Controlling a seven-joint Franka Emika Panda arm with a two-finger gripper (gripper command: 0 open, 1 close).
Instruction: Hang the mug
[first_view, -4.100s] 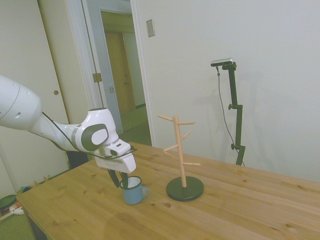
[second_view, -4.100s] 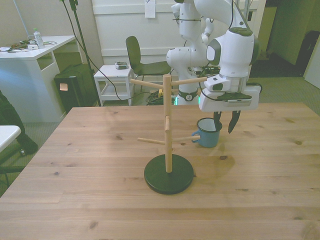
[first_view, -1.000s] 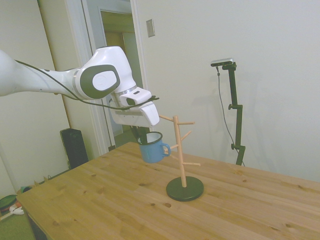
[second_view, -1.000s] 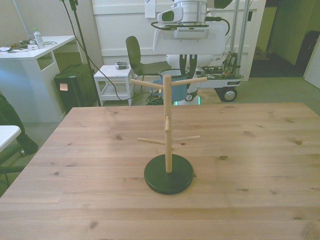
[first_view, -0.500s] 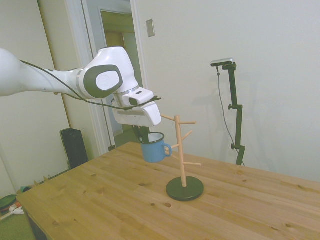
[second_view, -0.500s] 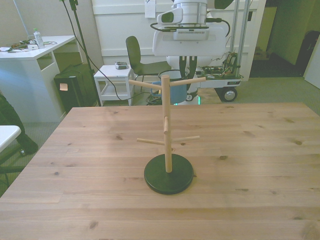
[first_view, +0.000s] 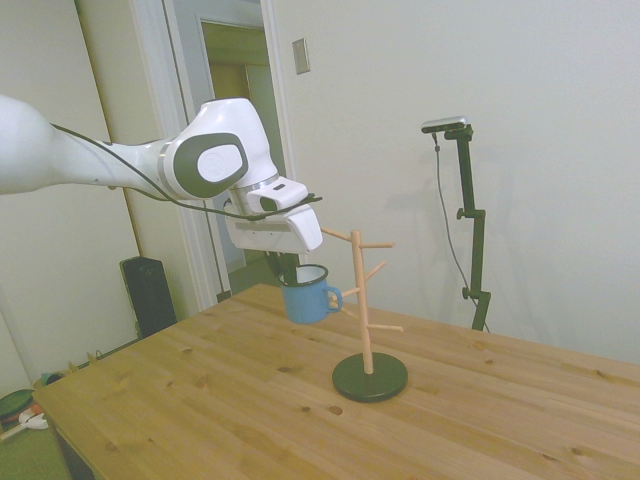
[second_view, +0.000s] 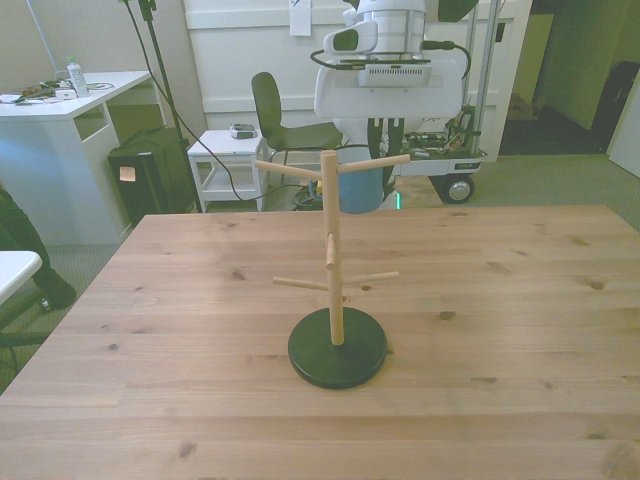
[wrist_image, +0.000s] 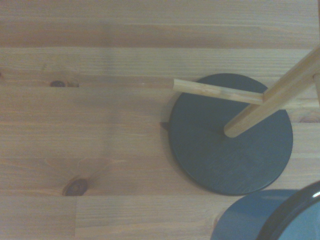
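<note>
Next, I let go of the blue mug with my gripper once it can hang by its handle against the lower part of the stand's post (first_view: 369, 331).
The blue mug (first_view: 308, 298) with a white inside hangs in the air, and my gripper (first_view: 293, 272) is shut on its rim from above. Its loop handle (first_view: 336, 297) points at the wooden peg stand (first_view: 361, 300) and lies right at the tip of a lower peg; I cannot tell whether the two touch. In the front view the mug (second_view: 365, 190) shows as a blue patch behind the stand's post (second_view: 329, 250), below the gripper (second_view: 385, 148). The wrist view looks down on the stand's dark base (wrist_image: 230, 135), one peg (wrist_image: 217, 91) and the mug's dark rim (wrist_image: 287, 215).
The stand's round dark base (first_view: 370, 378) rests near the middle of the wooden table (first_view: 200, 400). Beyond the table's far edge are a chair (second_view: 275, 115), a small white cart (second_view: 228, 150) and a desk (second_view: 60, 110).
The mug was lifted off the table and carried up toward the stand. Over the last half second the gripper and mug shifted slightly to the front view's right and a little lower.
</note>
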